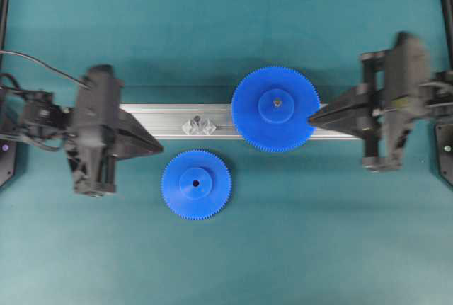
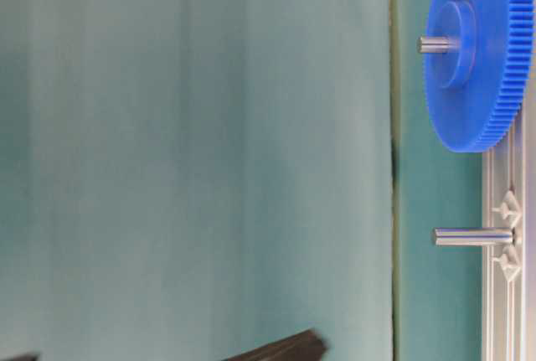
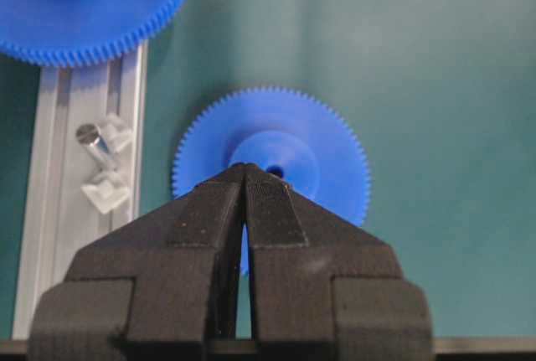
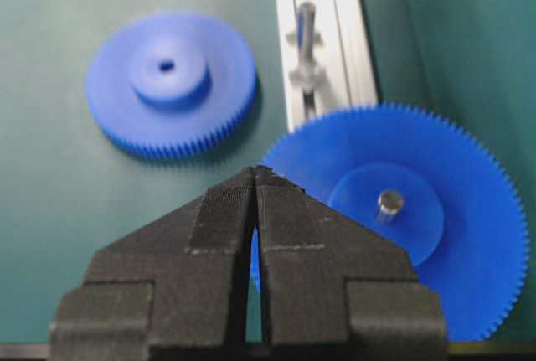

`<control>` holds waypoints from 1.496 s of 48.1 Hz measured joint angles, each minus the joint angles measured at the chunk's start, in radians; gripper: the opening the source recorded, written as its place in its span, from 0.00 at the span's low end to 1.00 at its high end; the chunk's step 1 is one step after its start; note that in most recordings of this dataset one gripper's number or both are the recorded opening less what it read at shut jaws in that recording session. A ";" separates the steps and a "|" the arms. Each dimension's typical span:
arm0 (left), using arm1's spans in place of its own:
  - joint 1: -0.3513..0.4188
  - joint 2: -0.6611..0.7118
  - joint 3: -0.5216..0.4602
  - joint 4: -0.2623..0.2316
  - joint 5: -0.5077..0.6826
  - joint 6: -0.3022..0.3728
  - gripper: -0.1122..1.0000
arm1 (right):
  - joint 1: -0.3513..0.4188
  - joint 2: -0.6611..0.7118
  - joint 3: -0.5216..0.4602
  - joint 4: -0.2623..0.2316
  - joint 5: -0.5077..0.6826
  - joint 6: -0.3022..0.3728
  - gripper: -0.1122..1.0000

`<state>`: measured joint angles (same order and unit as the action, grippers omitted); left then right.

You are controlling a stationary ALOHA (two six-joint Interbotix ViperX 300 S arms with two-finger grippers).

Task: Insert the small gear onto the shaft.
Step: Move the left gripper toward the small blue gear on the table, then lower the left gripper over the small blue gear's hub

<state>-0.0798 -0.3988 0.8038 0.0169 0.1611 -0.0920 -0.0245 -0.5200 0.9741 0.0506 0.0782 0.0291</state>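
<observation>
Next, my left gripper grips the small gear's raised round centre (image 1: 195,183) (image 3: 286,158), with its fingers around the hole.
The small gear (image 1: 196,184) lies flat on the teal mat, just in front of the aluminium rail; it also shows in both wrist views (image 3: 285,152) (image 4: 170,82). The shaft (image 1: 198,122) stands bare on its clear base on the rail (image 1: 166,116), seen too as a metal pin (image 2: 471,236) (image 3: 94,141) (image 4: 306,30). My left gripper (image 1: 160,151) is shut and empty, its tips left of the small gear and above its rim. My right gripper (image 1: 310,116) is shut and empty beside the large gear (image 1: 275,109).
The large blue gear (image 4: 435,210) sits on its own pin (image 4: 389,203) at the rail's right part. Teal mat surrounds the rail. Black frame posts run along the left and right edges (image 1: 6,8).
</observation>
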 measured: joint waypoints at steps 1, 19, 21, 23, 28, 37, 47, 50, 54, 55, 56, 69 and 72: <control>0.002 0.009 -0.003 0.000 0.000 0.000 0.11 | -0.002 0.012 -0.003 0.000 0.000 0.000 0.14; 0.000 0.150 -0.048 0.000 -0.003 -0.014 0.87 | -0.003 0.083 -0.015 0.000 0.009 -0.002 0.14; 0.000 0.173 -0.054 0.000 -0.003 -0.023 0.92 | -0.005 0.083 -0.014 0.000 0.017 -0.002 0.14; 0.000 0.195 -0.060 0.000 -0.003 -0.020 0.94 | -0.008 0.083 -0.015 0.000 0.026 0.000 0.14; 0.000 0.250 -0.074 0.000 -0.003 -0.023 0.93 | -0.015 0.084 -0.015 0.000 0.041 0.000 0.14; -0.002 0.342 -0.106 0.000 -0.003 -0.028 0.93 | -0.020 0.084 -0.015 0.000 0.052 -0.002 0.14; -0.009 0.428 -0.152 0.000 -0.003 -0.028 0.93 | -0.021 0.084 -0.015 0.000 0.051 0.000 0.14; -0.017 0.443 -0.161 0.000 -0.003 -0.028 0.93 | -0.021 0.084 -0.015 0.000 0.051 0.000 0.14; -0.025 0.462 -0.173 0.000 -0.003 -0.034 0.93 | -0.021 0.084 -0.015 0.000 0.051 -0.002 0.14; -0.026 0.465 -0.173 0.000 -0.002 -0.032 0.93 | -0.021 0.084 -0.015 0.000 0.051 -0.002 0.14; -0.026 0.468 -0.173 0.000 -0.003 -0.031 0.93 | -0.021 0.084 -0.017 0.000 0.051 0.000 0.14; -0.028 0.486 -0.176 0.000 -0.002 -0.037 0.93 | -0.021 0.084 -0.017 0.000 0.051 0.000 0.14; -0.028 0.494 -0.176 0.000 -0.002 -0.038 0.93 | -0.021 0.086 -0.017 0.000 0.049 0.000 0.14</control>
<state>-0.1074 0.0951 0.6274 0.0169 0.1595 -0.1304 -0.0460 -0.4341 0.9572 0.0506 0.1273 0.0291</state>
